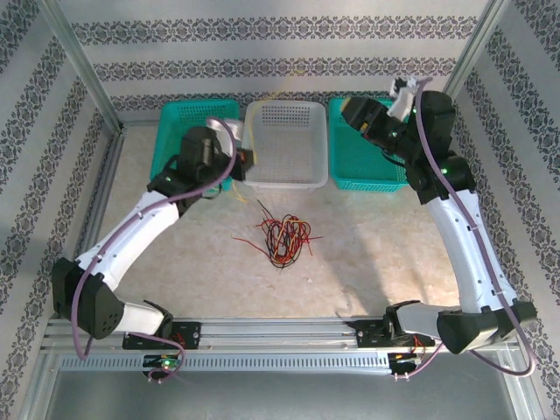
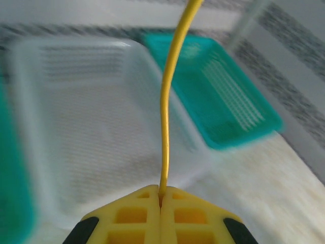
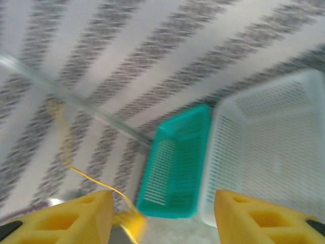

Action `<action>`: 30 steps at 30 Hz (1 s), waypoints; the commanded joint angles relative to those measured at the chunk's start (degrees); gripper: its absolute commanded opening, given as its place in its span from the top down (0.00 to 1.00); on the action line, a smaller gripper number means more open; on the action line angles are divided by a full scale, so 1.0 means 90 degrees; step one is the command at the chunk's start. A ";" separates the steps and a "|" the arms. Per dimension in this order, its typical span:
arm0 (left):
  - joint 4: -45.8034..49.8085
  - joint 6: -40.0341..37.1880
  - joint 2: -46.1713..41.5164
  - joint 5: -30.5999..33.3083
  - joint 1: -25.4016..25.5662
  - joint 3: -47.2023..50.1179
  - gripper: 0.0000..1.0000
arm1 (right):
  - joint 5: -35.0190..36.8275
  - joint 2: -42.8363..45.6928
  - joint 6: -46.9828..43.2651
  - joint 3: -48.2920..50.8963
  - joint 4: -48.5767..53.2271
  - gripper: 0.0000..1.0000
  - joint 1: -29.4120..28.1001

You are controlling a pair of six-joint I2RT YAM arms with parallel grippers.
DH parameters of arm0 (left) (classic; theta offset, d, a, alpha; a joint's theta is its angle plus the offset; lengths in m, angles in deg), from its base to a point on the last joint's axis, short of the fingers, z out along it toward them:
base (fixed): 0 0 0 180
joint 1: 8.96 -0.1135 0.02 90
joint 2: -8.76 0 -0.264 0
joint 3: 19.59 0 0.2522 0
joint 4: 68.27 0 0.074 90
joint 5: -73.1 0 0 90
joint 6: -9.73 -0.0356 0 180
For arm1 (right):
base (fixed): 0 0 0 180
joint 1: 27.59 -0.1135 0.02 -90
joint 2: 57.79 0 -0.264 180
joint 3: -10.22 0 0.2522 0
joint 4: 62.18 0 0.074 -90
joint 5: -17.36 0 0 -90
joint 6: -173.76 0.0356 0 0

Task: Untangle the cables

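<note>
My left gripper has the yellow cable to put down. The cable now rises over the white basket. Next, I set it inside the teal basket [image 1: 218,144] nearest that gripper, toward the white basket's side.
A tangle of red and black cables [image 1: 283,236] lies on the table in front of the white basket [image 1: 287,179]. My left gripper [image 1: 248,158] hangs at that basket's left front corner. In the left wrist view its yellow jaws [image 2: 161,195] are shut on a yellow cable [image 2: 170,101], which rises straight up out of frame. From above, the yellow cable [image 1: 273,91] arcs faintly over the white basket. My right gripper [image 1: 351,112] is raised over the right teal basket [image 1: 367,182]. Its jaws [image 3: 160,206] stand open with nothing between them. The yellow cable [image 3: 86,175] runs loose beside its left finger [image 3: 76,216].
A left teal basket [image 1: 179,118] stands behind my left arm. The three baskets line the back wall. Metal frame posts [image 1: 87,74] rise at the back corners. A rail [image 1: 280,331] runs along the near edge. Open table lies around the tangle.
</note>
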 commanded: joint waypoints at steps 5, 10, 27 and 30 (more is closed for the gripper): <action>0.0359 -0.0303 0.1402 0.1312 -0.1131 -0.1682 1.00 | 0.0037 0.0686 -0.0005 0.1563 0.0560 0.49 -0.0061; 0.0325 -0.0098 0.2487 0.1404 -0.1637 -0.2475 1.00 | 0.0125 0.0954 0.0006 0.2382 0.0521 0.52 -0.0448; 0.0620 0.0696 0.5115 0.0931 -0.1778 -0.3348 1.00 | 0.0173 0.1128 -0.0056 0.2799 0.0693 0.57 -0.0686; 0.0803 0.0890 0.5515 0.0593 -0.1768 -0.3680 1.00 | 0.0203 0.1204 -0.0056 0.2910 0.0735 0.57 -0.0678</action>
